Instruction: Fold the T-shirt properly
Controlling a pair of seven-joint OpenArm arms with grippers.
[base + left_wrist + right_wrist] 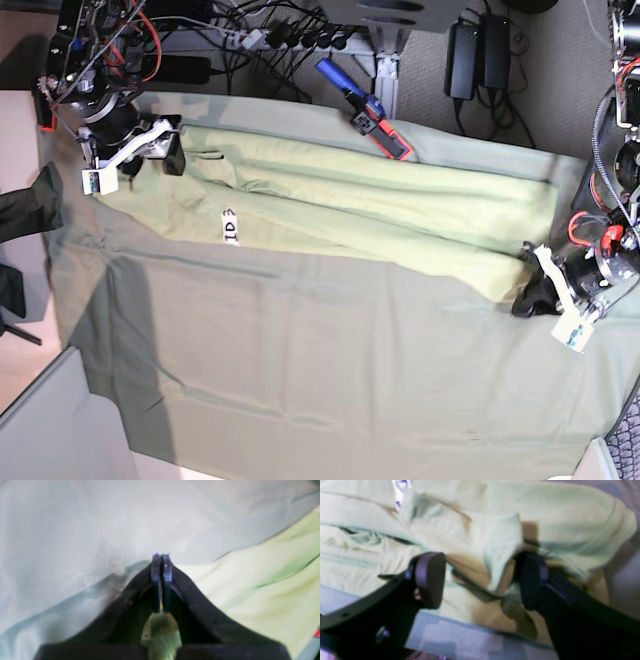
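Observation:
Next, my left gripper opens and takes the T-shirt's end closer to its middle (522,234) before folding, because it pinches only the far corner of that end.
The light olive T-shirt (380,215) lies in a long band across the grey-green tablecloth (330,360), its white tag (229,227) facing up. My right gripper (168,150) is at the shirt's left end. In the right wrist view it (481,580) is open, with a raised fold of the shirt (495,545) between its fingers. My left gripper (522,300) is at the shirt's right end. In the left wrist view it (161,560) is shut, with shirt fabric (160,627) showing between the fingers behind the tips and the shirt (275,580) spreading to the right.
A blue and red tool (365,112) lies at the cloth's far edge beside the shirt. A dark chair (25,205) stands at the left edge. Cables and power bricks (475,45) sit behind the table. Bare tablecloth fills the near half.

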